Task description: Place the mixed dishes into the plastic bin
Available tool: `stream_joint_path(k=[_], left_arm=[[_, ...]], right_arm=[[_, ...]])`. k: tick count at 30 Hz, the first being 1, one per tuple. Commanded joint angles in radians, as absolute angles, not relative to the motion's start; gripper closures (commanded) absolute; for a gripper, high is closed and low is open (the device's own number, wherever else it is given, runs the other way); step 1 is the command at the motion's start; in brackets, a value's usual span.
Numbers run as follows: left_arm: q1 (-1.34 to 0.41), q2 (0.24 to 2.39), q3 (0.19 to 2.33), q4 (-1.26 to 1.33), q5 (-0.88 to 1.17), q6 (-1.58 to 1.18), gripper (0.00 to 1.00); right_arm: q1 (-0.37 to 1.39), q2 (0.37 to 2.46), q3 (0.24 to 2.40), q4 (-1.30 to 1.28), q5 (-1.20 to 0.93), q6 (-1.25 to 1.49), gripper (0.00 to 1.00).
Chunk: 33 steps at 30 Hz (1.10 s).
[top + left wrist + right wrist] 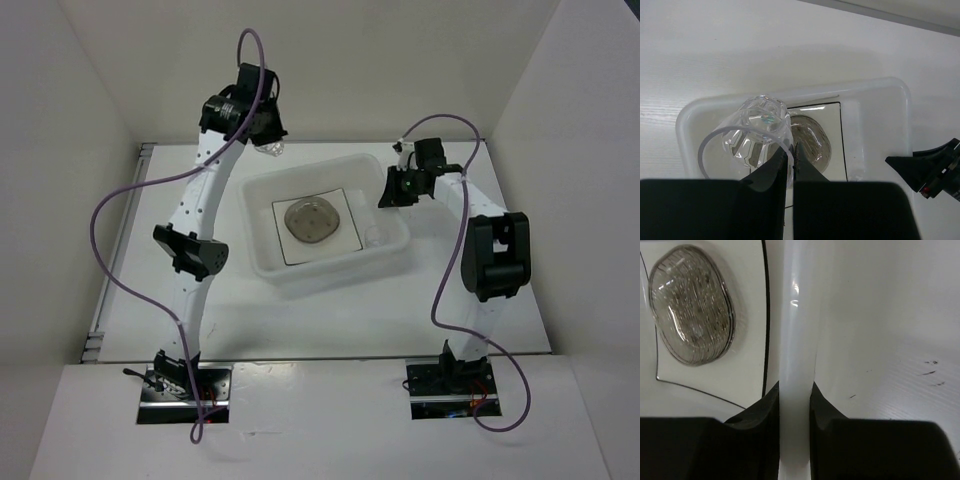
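Observation:
Next, my left gripper puts the second clear cup down in the part of the plastic bin (371, 230) (858, 170) next to the square white plate.
The plastic bin (262, 250) stands mid-table. The square white plate (345, 235) lies flat in it, with one greyish round dish (312, 220) on top. A tiny clear cup (373, 237) lies in the bin's right corner. My left gripper (262, 140) is shut on the rim of a second clear cup (752, 135), held above the bin's far left corner. My right gripper (795, 390) is shut on the bin's right rim (795, 330). The dish (692, 305) and plate (747, 365) also show in the right wrist view. Only one greyish dish shows.
White walls enclose the table on the left, back and right. The right gripper (935, 170) shows at the bin's edge in the left wrist view. Both arms' purple cables hang above the table.

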<state>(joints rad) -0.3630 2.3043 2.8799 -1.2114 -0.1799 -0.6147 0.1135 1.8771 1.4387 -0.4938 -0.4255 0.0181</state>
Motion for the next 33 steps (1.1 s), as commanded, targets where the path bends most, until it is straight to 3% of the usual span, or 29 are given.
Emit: stream_joint_path(k=[1,6,13,16,17,18,23,27,33], left_arm=[[-0.38,2.286,2.907,-1.206,-0.186,-0.632,1.0],[-0.402,2.332,2.982,-1.215,-0.164,-0.632,1.0],[-0.491,2.473,3.137,-1.261,-0.059,-0.681,1.0],[-0.534,2.499,3.137,-1.252,-0.037,-0.701,1.0],[-0.566,2.499,3.137,-1.241,-0.037,-0.701,1.0],[-0.583,2.509,3.137,-1.241,-0.037,-0.701,1.0],[-0.672,2.519,3.137,-1.241,-0.037,-0.701,1.0],[-0.747,2.56,3.137,-1.282,-0.028,-0.692,1.0],[-0.81,2.634,3.137,-1.282,-0.054,-0.626,1.0]], right_arm=[[0.114,1.824,1.41,-0.445,-0.439,-0.029,0.84],[0.114,1.666,1.268,-0.491,-0.449,0.012,0.92],[0.114,1.519,1.106,-0.5,-0.428,0.092,0.89],[0.114,1.488,1.088,-0.5,-0.428,0.115,0.42],[0.114,1.471,1.088,-0.5,-0.405,0.115,0.3],[0.104,1.46,1.088,-0.489,-0.405,0.127,0.24],[-0.026,1.439,1.205,-0.44,-0.396,0.19,0.14],[-0.196,1.482,1.343,-0.402,-0.437,0.254,0.14],[-0.307,1.468,1.382,-0.383,-0.521,0.314,0.14]])
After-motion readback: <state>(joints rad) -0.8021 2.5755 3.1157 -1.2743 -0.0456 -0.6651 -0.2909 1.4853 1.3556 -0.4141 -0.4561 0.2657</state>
